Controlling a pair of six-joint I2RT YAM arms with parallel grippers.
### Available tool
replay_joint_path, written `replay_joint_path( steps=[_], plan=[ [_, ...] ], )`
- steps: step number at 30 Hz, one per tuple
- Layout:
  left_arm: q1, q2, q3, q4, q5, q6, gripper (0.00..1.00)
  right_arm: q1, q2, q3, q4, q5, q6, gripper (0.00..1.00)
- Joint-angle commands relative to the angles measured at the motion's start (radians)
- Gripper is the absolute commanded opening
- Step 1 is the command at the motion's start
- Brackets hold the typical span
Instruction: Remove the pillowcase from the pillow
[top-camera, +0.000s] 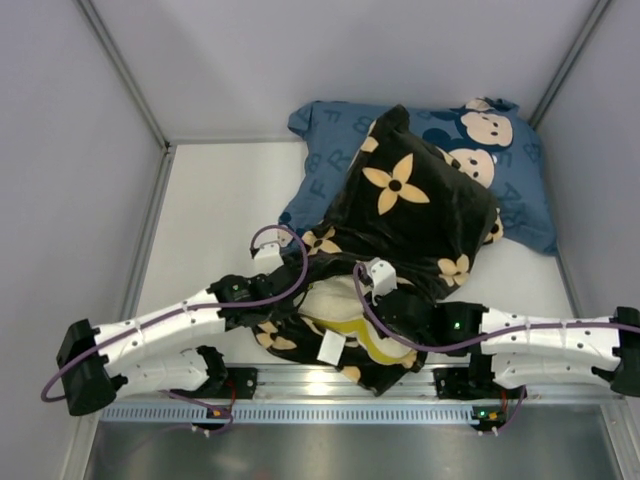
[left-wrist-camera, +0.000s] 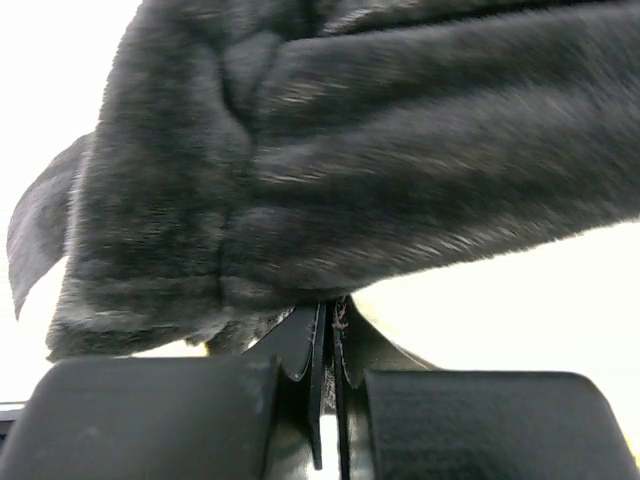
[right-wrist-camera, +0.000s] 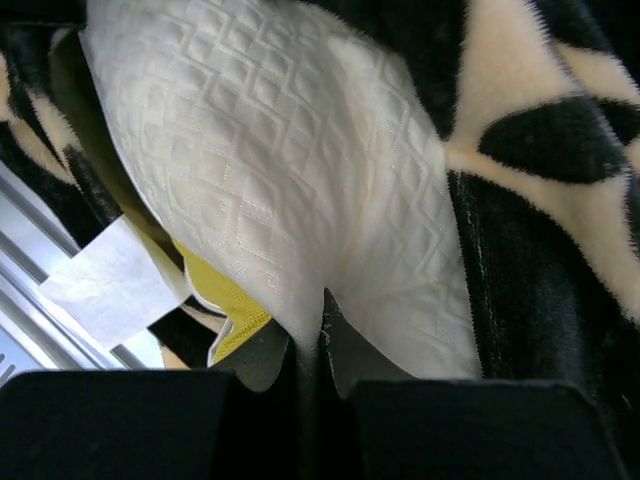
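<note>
Next, I release the cream quilted pillow with my right gripper over the black fabric (top-camera: 294, 307) beside my left gripper, farther from the metal rail than it is now.
The black pillowcase (top-camera: 415, 205) with tan flower motifs lies across the table's middle, its open end toward the near edge. The cream quilted pillow (top-camera: 335, 305) pokes out of that opening. My left gripper (top-camera: 268, 312) is shut on the pillowcase's black fabric (left-wrist-camera: 330, 180) at the left side of the opening. My right gripper (top-camera: 388, 318) is shut on a pinch of the pillow's quilted cloth (right-wrist-camera: 290, 200), with the pillowcase (right-wrist-camera: 540, 150) draped to its right. A yellow edge and a white tag (right-wrist-camera: 110, 280) show beside the pillow.
A blue pillow (top-camera: 520, 170) with cartoon mice and letters lies at the back right, partly under the pillowcase. Grey walls close in the table on the left, right and back. A metal rail (top-camera: 330, 385) runs along the near edge.
</note>
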Motion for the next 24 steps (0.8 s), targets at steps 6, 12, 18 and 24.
replay_joint_path(
  steps=[6,12,18,24],
  plan=[
    [-0.001,-0.15,-0.067,-0.066,-0.056,-0.071,0.0,0.005,-0.213,0.093,-0.114,0.298,0.055,0.0],
    [0.003,-0.142,-0.034,-0.092,-0.11,-0.082,0.0,0.003,-0.345,0.136,-0.243,0.319,0.056,0.0],
    [0.038,-0.076,0.007,-0.09,-0.121,-0.046,0.0,0.005,-0.428,0.17,-0.327,0.342,0.071,0.0],
    [0.126,-0.064,0.016,-0.041,-0.093,0.022,0.0,0.005,-0.432,0.176,-0.353,0.325,0.067,0.0]
  ],
)
